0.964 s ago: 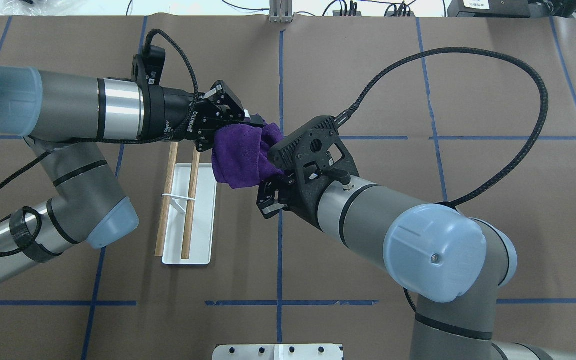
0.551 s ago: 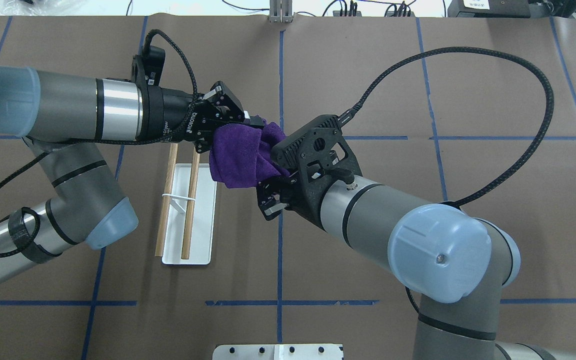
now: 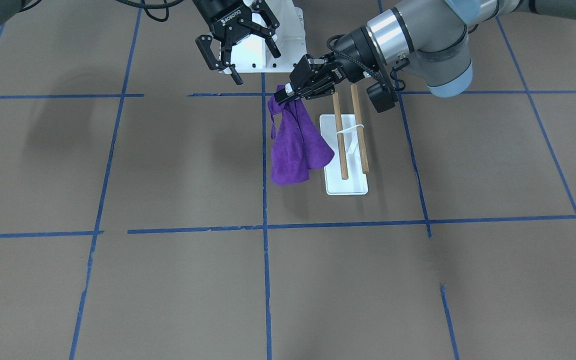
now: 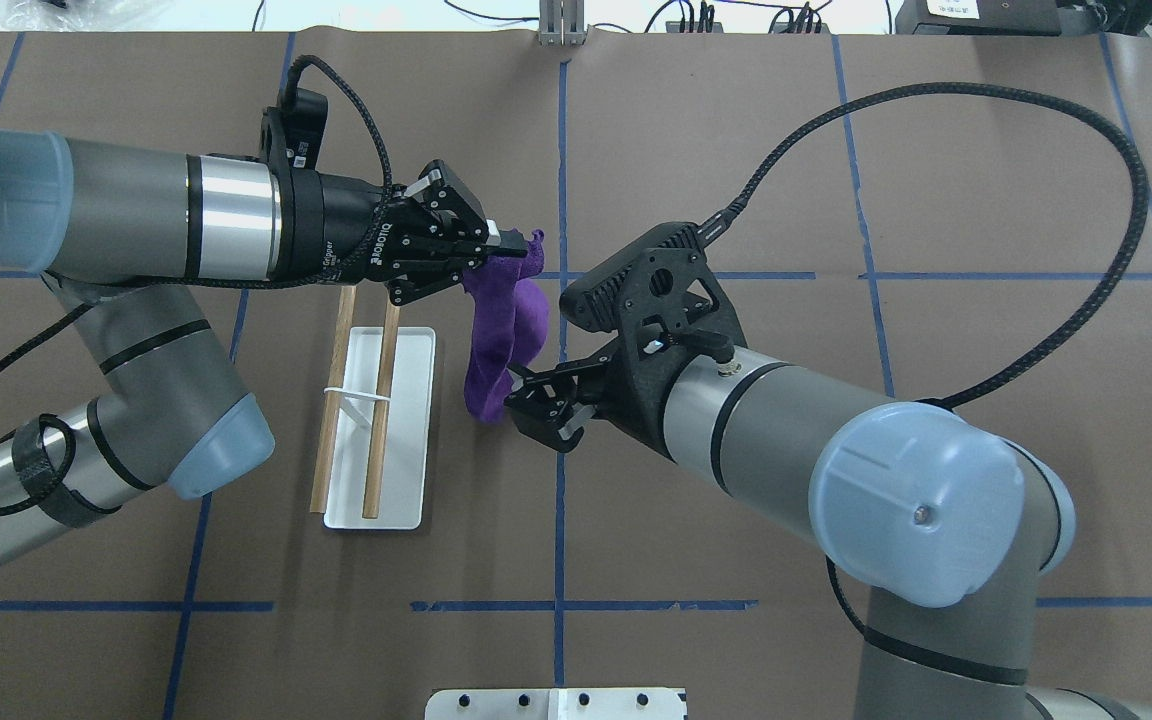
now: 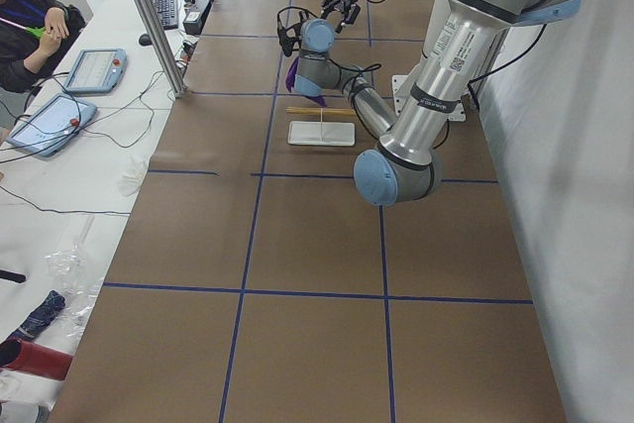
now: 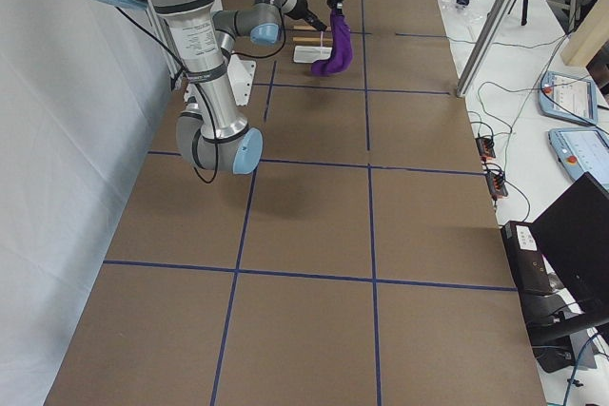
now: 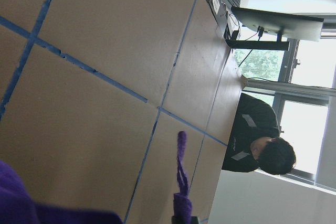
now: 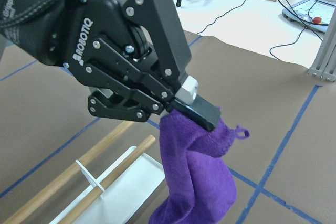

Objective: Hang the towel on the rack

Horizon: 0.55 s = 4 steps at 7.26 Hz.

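Next, I should draw the purple towel across the rack with my left gripper and only then let go, leaving it draped across the middle of the rack's wooden rods (image 3: 350, 138); it's too early to let go while the towel still hangs beside the rack.
A purple towel (image 4: 504, 322) hangs from my left gripper (image 4: 508, 242), which is shut on its top corner. The towel droops down to just beside the rack; it also shows in the front view (image 3: 293, 145) and the right wrist view (image 8: 197, 177). The rack (image 4: 406, 440) has a flat white base and two wooden rods (image 4: 380, 410), and stands below the left gripper. In the front view the rack (image 3: 346, 185) is right of the towel. My right gripper (image 4: 539, 412) is open and empty, just right of the towel's lower end. It is open in the front view (image 3: 245, 60) too.
The brown table cover has blue tape lines (image 4: 560, 560). The white robot base plate (image 4: 556, 703) sits at the near edge. The right arm's black cable (image 4: 1086, 140) loops over the table's right half. An operator (image 5: 30, 17) sits at a side desk with tablets.
My right gripper has let go of the towel and moved only slightly. The towel, bunched between both grippers before, now hangs long from the left gripper alone.
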Each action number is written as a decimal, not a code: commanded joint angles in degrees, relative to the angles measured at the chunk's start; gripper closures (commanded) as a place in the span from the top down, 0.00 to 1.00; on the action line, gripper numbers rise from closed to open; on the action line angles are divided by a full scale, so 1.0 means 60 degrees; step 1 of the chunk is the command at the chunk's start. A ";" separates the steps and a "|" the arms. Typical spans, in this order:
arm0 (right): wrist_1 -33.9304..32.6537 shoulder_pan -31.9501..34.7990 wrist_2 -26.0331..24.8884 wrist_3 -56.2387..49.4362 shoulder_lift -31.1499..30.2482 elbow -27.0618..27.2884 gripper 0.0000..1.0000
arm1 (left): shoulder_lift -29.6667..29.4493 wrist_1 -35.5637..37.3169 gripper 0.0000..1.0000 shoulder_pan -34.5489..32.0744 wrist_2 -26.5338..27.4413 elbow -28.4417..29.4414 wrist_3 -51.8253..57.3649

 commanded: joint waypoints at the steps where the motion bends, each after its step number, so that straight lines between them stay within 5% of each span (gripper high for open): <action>1: -0.1381 0.0606 0.0544 -0.0090 -0.0392 0.0725 1.00 | 0.0015 0.0629 0.00 -0.0046 0.0043 -0.0519 -0.0040; 2: -0.1779 0.1496 0.1361 -0.0090 -0.0552 0.0786 1.00 | 0.0001 0.1214 0.00 -0.0032 0.0203 -0.0828 -0.0069; 4: -0.3254 0.4200 0.4327 -0.0148 -0.0715 0.0597 1.00 | 0.0118 0.2748 0.00 0.0244 0.1560 -0.1763 -0.0026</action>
